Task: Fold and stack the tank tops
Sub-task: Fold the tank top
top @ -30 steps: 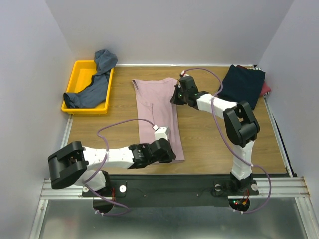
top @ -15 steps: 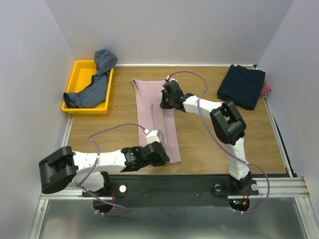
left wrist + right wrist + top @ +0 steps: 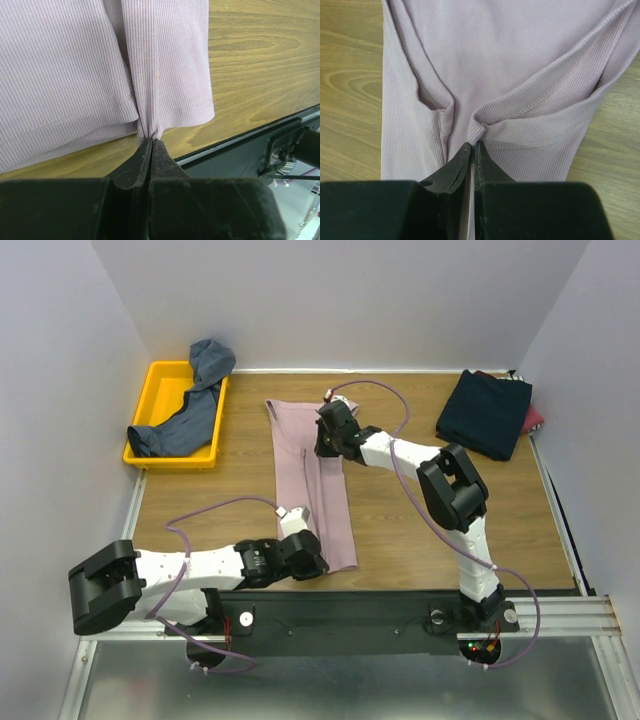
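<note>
My left gripper has the dusty pink tank top to place. Next, I lay its near hem down on the wood (image 3: 311, 572) (image 3: 131, 145) close beside the black rail.
The dusty pink tank top (image 3: 312, 468) lies lengthwise in the middle of the table, its right side folded over to the left. My left gripper (image 3: 308, 558) is shut on its bottom hem (image 3: 149, 131) at the near end. My right gripper (image 3: 322, 445) is shut on its strap edge (image 3: 479, 131) at the far end. The slate blue-grey tank top (image 3: 190, 410) hangs over the yellow tray (image 3: 160, 390). The dark navy tank top (image 3: 485, 412) lies folded at the far right on the red one (image 3: 535, 420).
White walls close in the table on the left, back and right. A black rail (image 3: 380, 605) runs along the near edge, also seen in the left wrist view (image 3: 260, 145). Bare wood (image 3: 420, 520) lies right of the pink top.
Both grippers have carried the pink top's right edge leftward, so the top is now folded narrower. The left arm's base link swung further left.
</note>
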### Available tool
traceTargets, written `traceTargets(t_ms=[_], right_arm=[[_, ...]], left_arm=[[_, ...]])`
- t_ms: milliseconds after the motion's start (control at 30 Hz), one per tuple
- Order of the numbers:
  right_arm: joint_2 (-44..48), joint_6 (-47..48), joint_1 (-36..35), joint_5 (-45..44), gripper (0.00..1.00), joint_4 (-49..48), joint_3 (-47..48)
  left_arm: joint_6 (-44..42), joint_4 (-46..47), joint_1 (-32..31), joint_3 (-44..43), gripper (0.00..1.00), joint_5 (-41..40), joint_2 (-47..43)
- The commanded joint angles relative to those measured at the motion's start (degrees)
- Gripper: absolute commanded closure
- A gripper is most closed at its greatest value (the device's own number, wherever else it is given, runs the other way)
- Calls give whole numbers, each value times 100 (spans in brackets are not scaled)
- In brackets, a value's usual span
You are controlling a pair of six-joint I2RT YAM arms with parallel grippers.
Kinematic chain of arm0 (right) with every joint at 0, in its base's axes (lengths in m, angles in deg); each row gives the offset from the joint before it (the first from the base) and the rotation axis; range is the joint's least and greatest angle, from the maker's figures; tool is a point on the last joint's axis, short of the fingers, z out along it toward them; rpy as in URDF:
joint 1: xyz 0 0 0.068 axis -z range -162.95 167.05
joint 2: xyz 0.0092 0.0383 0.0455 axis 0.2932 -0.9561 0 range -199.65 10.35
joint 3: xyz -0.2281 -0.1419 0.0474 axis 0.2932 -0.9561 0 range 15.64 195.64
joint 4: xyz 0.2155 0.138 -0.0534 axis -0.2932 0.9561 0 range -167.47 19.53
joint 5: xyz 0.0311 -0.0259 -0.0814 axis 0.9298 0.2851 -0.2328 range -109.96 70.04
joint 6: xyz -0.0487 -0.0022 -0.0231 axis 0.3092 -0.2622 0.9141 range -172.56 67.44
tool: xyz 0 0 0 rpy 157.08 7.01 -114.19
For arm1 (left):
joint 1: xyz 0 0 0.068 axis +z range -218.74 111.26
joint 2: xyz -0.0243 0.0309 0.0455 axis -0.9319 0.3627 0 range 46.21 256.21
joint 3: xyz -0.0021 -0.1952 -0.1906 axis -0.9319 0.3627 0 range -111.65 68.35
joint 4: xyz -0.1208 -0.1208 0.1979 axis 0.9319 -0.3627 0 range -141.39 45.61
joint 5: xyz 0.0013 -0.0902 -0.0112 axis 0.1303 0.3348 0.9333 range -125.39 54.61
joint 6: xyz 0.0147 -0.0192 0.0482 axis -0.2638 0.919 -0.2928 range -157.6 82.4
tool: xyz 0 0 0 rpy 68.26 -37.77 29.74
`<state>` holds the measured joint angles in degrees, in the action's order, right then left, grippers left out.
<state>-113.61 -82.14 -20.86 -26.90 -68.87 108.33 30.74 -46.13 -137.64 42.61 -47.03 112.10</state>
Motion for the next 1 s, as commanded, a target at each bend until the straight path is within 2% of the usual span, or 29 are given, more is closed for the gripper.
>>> traceTargets(t_ms=[0,967], right_arm=[[-111,84,-94,-264,95,-131,312],[-339,137,-436,-387,95,1,593]], left_arm=[[232,-309,-9,113,100,-22,-269],[567,-837,-18,359,100,-14,-753]])
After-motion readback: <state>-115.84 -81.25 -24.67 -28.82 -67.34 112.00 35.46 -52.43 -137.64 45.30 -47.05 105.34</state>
